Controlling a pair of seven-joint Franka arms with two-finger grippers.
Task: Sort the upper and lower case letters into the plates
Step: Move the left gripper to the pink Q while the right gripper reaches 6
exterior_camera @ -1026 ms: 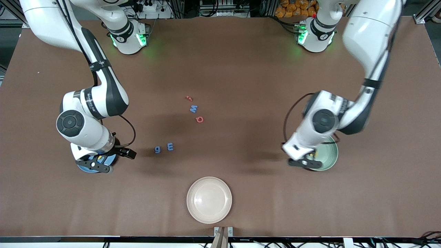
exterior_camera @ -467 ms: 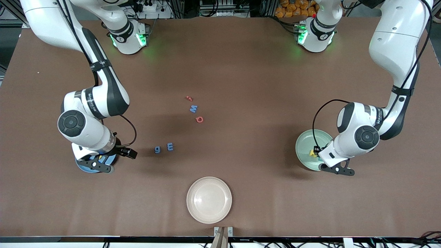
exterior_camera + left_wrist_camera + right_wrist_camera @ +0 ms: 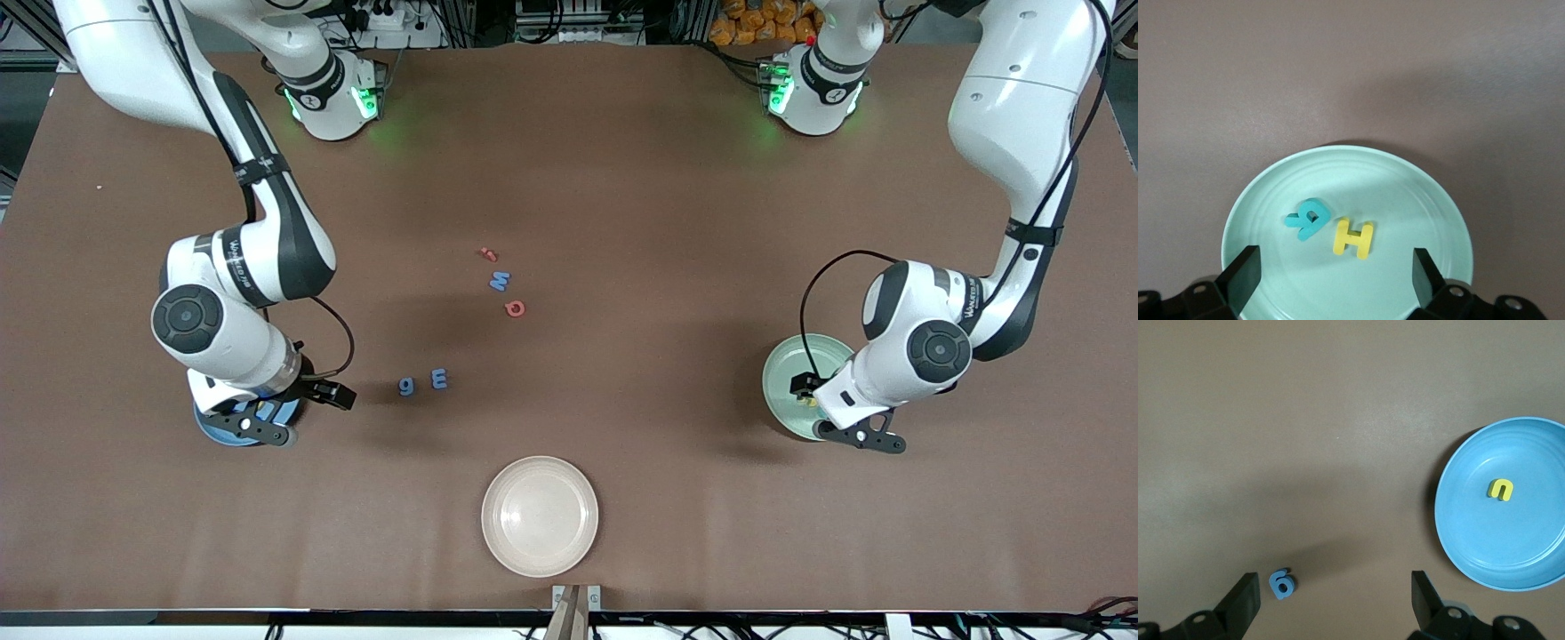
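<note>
Next, my right gripper needs to move to the blue g next to the blue E and close on the blue g's round loop (image 3: 406, 384) (image 3: 1283, 587).
The mint green plate (image 3: 781, 382) lies toward the left arm's end of the table. It holds a teal R (image 3: 1309, 219) and a yellow H (image 3: 1353, 239) in the left wrist view (image 3: 1405, 200). My left gripper (image 3: 822, 391) hangs open and empty over it (image 3: 1336, 280). The sky blue plate (image 3: 213, 434) holds a yellow n (image 3: 1500, 489) in the right wrist view (image 3: 1538, 547). My right gripper (image 3: 271, 404) hangs open and empty (image 3: 1335, 603) over bare table between that plate and a blue g (image 3: 1281, 583).
Loose on the table are the blue g (image 3: 406, 385), a blue E (image 3: 439, 379), a red Q (image 3: 515, 308), a blue W (image 3: 500, 281) and a small red letter (image 3: 486, 253). A cream-beige plate (image 3: 493, 516) lies empty near the front edge.
My left arm swung toward its own end of the table, uncovering most of the mint plate, then settled over it. My right arm barely moved.
</note>
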